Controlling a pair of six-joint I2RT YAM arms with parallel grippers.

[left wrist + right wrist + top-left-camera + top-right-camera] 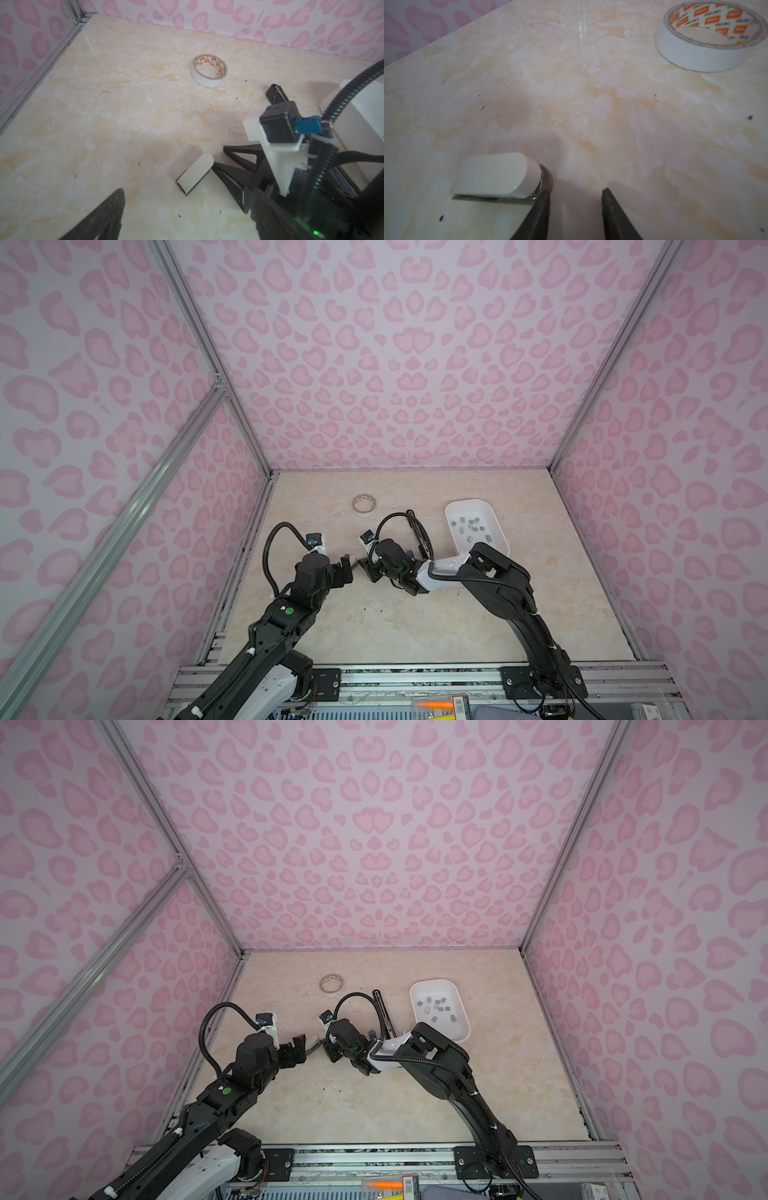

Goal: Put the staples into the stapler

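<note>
The small cream stapler's middle (359, 564) (196, 173) is next for my left gripper, which should go there and close across the stapler's long sides, leaving its rounded end sticking out.
A small cream stapler (353, 561) (195, 173) (496, 175) lies shut on the tabletop between my two grippers. My right gripper (576, 193) (368, 566) is open and low over the table, with nothing between its fingers. One of its fingertips (545, 197) touches the stapler's rounded end from the side. My left gripper (187, 207) (347, 568) stands wide open on the other side of the stapler, empty. The staples (471, 526) (438, 1006) are several small grey strips scattered in a white tray (469, 502) at the back right.
A roll of white tape (365, 504) (208, 70) (712, 35) lies behind the grippers. A long black stapler (417, 531) (276, 93) lies between the tape and the tray, partly hidden by the right wrist's cable. Pink patterned walls close three sides.
</note>
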